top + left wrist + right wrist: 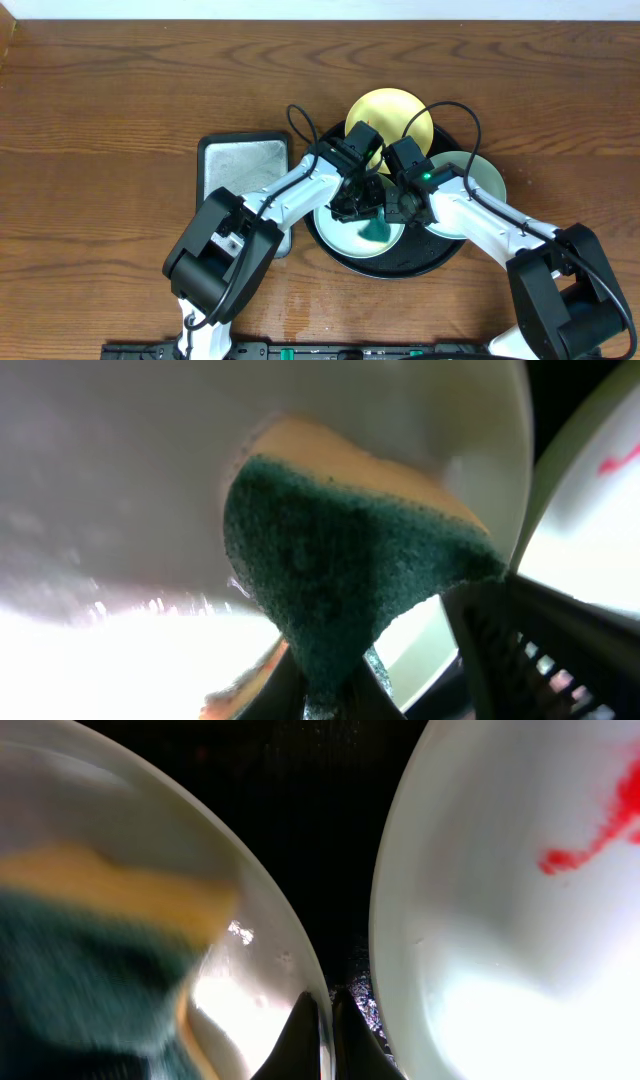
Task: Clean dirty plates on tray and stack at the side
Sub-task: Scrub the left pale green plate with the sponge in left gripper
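I need to set the green-and-yellow sponge on the near half of the rectangular tray's whitish inside (247, 221) with my left gripper.
The round black tray (446, 256) holds three plates: a pale yellow one (392, 110) at the back, a mint one (478, 180) at the right with a red smear (590, 835), and a mint one (345, 238) at the front. My left gripper (362, 208) is shut on a green-and-yellow sponge (340, 570), which presses on the front plate (140, 470). The right gripper (327, 1020) is shut on that plate's rim (290, 945), one finger inside and one outside. The tray's black surface (320, 810) shows between the two mint plates.
A smaller rectangular dark-rimmed tray (245, 170) with a whitish inside lies left of the round tray, partly under my left arm. Both arms cross over the round tray's middle. Bare wooden tabletop (110, 120) lies around.
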You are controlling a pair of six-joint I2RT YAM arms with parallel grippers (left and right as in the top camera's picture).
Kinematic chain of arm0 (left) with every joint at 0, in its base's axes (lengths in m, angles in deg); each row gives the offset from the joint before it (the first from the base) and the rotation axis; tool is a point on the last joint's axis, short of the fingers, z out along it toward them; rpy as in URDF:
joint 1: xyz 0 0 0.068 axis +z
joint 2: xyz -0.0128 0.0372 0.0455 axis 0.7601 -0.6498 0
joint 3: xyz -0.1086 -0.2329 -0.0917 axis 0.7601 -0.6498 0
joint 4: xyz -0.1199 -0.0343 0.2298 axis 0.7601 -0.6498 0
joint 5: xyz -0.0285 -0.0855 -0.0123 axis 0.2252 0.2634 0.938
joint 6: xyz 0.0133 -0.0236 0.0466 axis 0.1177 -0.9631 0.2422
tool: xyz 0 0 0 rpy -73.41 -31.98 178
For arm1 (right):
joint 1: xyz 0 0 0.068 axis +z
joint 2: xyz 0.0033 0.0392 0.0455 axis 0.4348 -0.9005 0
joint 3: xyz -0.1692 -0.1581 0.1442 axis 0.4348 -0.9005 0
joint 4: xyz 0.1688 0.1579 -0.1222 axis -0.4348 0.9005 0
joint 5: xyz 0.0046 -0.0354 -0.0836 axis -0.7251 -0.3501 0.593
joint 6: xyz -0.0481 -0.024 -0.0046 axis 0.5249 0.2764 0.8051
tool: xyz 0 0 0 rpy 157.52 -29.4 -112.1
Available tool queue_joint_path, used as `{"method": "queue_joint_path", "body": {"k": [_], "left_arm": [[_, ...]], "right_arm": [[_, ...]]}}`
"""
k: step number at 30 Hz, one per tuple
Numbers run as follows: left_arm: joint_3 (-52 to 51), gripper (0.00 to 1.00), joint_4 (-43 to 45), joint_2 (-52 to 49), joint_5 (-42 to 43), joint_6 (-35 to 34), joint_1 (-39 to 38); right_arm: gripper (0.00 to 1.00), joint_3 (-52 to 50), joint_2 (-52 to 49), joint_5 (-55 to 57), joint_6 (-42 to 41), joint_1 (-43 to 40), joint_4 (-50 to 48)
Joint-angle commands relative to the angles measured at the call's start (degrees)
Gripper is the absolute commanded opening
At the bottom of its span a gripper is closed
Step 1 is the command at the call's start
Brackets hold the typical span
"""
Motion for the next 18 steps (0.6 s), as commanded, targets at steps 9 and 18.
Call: {"method": "queue_joint_path", "body": {"k": [9,18], "left_arm": [[-0.59,0.07,-9.75,-1.97,-7.67,1.2,1.36],[-0.59,0.08,-12.17,-1.92,-28.61,2.4,7.89]], "right_arm": [[0.01,-0.02,-1.38,0.52,0.79,-0.07,0.07],[0.01,-0.02,-1.38,0.55,1.09,-0.07,0.09]]}}
